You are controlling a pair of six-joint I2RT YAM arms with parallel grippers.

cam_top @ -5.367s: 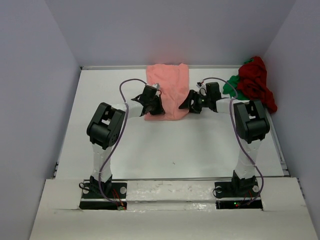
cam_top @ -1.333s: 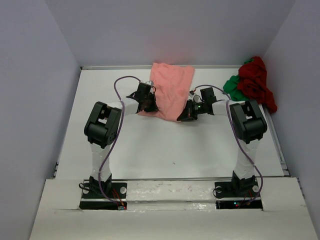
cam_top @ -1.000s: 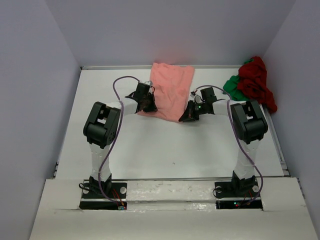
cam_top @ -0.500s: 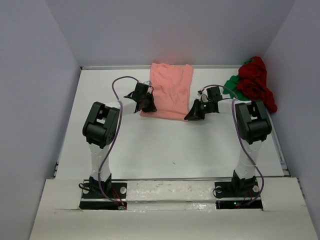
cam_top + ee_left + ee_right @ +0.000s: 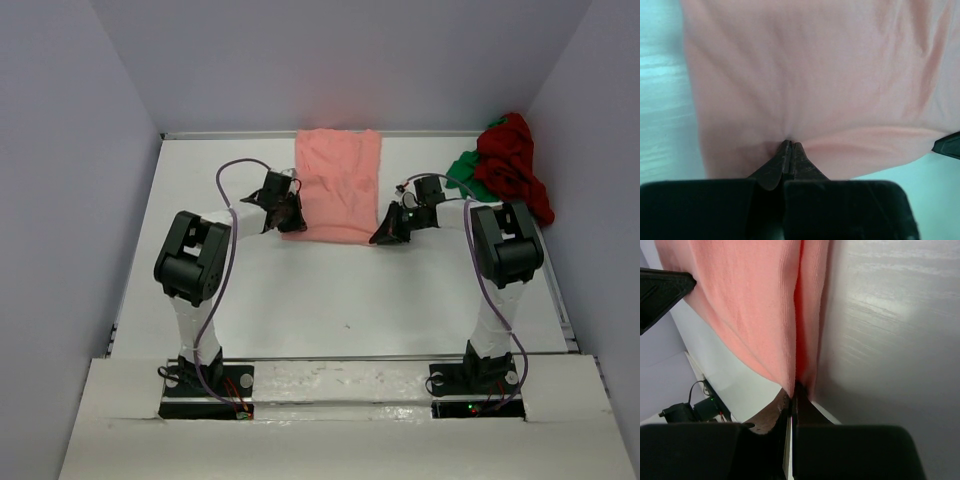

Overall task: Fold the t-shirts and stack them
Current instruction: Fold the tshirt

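Note:
I have my left gripper closed on top of the salmon-pink t-shirt, well in from the t-shirt's side edge and without a grip on the cloth, so next I open it and take the t-shirt's loose near corner [image 5: 284, 236].
The salmon-pink t-shirt [image 5: 340, 185] lies folded into a tall rectangle at the back middle of the table. My left gripper [image 5: 287, 218] is shut on top of it, in from its near left corner; in the left wrist view the unheld cloth [image 5: 805, 80] runs on to the left of the closed tips [image 5: 790, 146]. On the near right corner my right gripper [image 5: 384, 232] is shut too, the pink fabric [image 5: 760, 305] hanging in folds from its tips [image 5: 793, 388]. A dark red t-shirt [image 5: 515, 165] is bunched at the back right, partly over a bright green t-shirt [image 5: 464, 172].
Grey walls [image 5: 100, 120] close in the white table [image 5: 330, 300] on the left, back and right. The crumpled pile of shirts sits just behind my right arm [image 5: 505, 250].
Both grippers have closed by the pink shirt's near edge, and both have hold of the cloth; the shirt still lies slightly skewed to the table.

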